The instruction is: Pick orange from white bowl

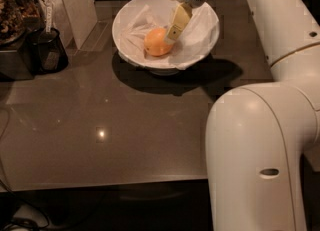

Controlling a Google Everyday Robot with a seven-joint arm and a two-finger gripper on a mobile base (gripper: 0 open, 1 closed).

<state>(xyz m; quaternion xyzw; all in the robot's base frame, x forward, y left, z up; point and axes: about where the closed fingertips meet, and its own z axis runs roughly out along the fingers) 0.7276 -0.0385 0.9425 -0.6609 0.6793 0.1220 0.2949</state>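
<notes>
Next, the robot's gripper should move to the orange's side [168,40] nearest the robot's arm, inside the white bowl, and close there.
The orange [156,42] lies inside the white bowl [121,21], left of its middle, on wrinkly white lining. The bowl stands at the far middle of the dark table. My gripper [169,37] reaches down into the bowl from above and right, and its yellowish tip touches the orange's right side. The orange rests on the lining and is not lifted.
My large white arm [260,150] fills the right side and covers the table's right part. A black cup [48,51] and a dark appliance [15,20] stand at the far left. A white panel [67,0] stands behind them. Cables [20,220] lie below the table's front edge.
</notes>
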